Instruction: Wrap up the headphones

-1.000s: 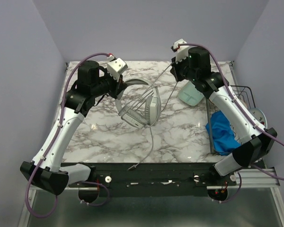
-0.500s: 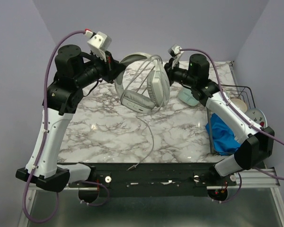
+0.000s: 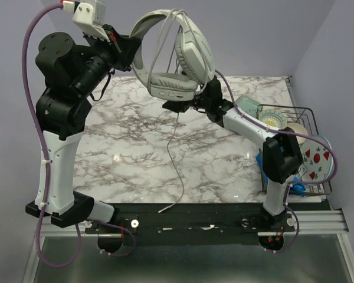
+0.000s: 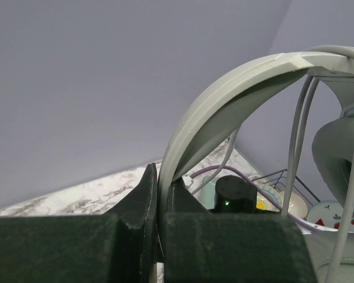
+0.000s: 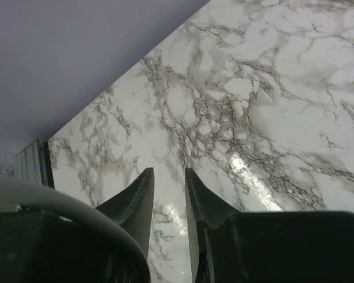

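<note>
The robot's right gripper needs to close on the hanging part [image 3: 174, 126] of the thin grey cable, slightly below the lower earcup of the headphones.
The light grey headphones [image 3: 172, 84] hang high above the marble table [image 3: 124, 159]. My left gripper [image 3: 128, 42] is shut on their curved headband [image 4: 224, 100], and the band sits pinched between its jaws [image 4: 163, 177]. Loops of the thin grey cable [image 4: 298, 135] lie over the band. The rest of the cable [image 3: 174, 147] drops to the table and ends in a plug [image 3: 164, 209] near the front edge. My right gripper [image 3: 178, 107] sits just under the lower earcup. In the right wrist view it [image 5: 169, 172] is partly open, with only marble between its fingers.
A wire rack [image 3: 295, 112] with dishes stands at the right edge. A plate with red shapes [image 3: 315, 162] and a blue cloth [image 3: 261, 160] lie in it. A mint green object [image 3: 245, 106] sits behind my right forearm.
My left arm has lifted the headphones from low to high in the air. My right gripper has opened and swung from the back right to under the earcups.
</note>
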`<move>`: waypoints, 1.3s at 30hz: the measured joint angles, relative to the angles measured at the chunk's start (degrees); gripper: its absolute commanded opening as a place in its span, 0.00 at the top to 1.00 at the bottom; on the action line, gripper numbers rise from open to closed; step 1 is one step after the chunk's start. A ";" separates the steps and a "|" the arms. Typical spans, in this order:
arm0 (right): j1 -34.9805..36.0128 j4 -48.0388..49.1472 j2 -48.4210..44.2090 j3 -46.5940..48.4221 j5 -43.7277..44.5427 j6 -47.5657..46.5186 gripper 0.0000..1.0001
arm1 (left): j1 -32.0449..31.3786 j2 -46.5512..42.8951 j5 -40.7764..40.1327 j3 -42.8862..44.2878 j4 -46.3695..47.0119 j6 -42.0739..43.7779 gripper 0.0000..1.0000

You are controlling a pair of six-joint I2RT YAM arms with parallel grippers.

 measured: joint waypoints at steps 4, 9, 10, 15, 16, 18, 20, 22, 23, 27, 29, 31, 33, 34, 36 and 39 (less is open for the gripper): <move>0.00 -0.09 4.07 1.22 0.81 1.11 0.64 | 0.00 1.55 -3.63 4.50 -1.25 -1.25 1.00; 0.37 -0.13 7.23 1.20 1.86 1.88 0.64 | 0.00 3.56 -7.15 9.55 -1.79 -1.97 1.00; 0.63 -0.28 7.58 1.14 2.23 1.88 0.64 | 0.00 3.80 -7.72 10.10 -1.79 -1.99 1.00; 2.97 -0.68 7.43 -1.25 4.81 0.52 0.83 | 0.00 4.61 -11.50 10.95 -1.81 -1.90 1.00; 3.43 -1.36 7.43 -1.68 5.29 0.26 0.92 | 0.00 4.79 -12.74 10.95 -1.81 -1.77 1.00; 4.85 -3.89 7.43 -2.40 7.04 -0.98 0.98 | 0.02 5.11 -15.52 10.82 -1.77 -1.31 1.00; 6.27 -7.15 7.43 -2.47 8.90 -2.64 0.99 | 0.17 5.44 -18.91 10.38 -1.68 -0.66 1.00; 8.39 -10.71 7.43 -2.45 11.93 -5.51 0.99 | 1.11 5.97 -22.18 9.35 -0.76 0.72 1.00; 9.14 -12.00 7.41 -2.45 12.70 -6.27 0.99 | 1.46 6.16 -23.26 9.05 -0.42 1.16 1.00; 13.68 -19.10 7.30 -1.77 17.53 -11.13 0.99 | 6.14 8.98 -28.20 7.54 2.40 3.02 1.00; 15.93 -24.22 7.30 0.55 19.96 -14.16 0.99 | 8.00 10.58 -30.34 6.25 4.31 3.98 1.00; 18.23 -28.50 7.30 3.78 22.75 -17.31 0.99 | 9.14 11.82 -33.38 4.04 6.84 5.75 1.00; 21.05 -32.72 7.30 7.37 26.18 -20.57 0.99 | 9.49 13.16 -36.35 1.95 9.64 8.37 1.00; 22.29 -34.03 7.30 8.68 27.02 -21.46 0.99 | 9.51 13.94 -37.99 0.50 11.37 10.38 1.00; 26.18 -37.62 7.28 12.13 30.49 -24.30 0.99 | 9.49 15.02 -39.65 -1.73 14.08 13.07 1.00; 30.88 -39.82 6.29 13.90 33.92 -26.10 0.99 | 9.46 16.46 -43.47 -7.56 21.29 20.20 1.00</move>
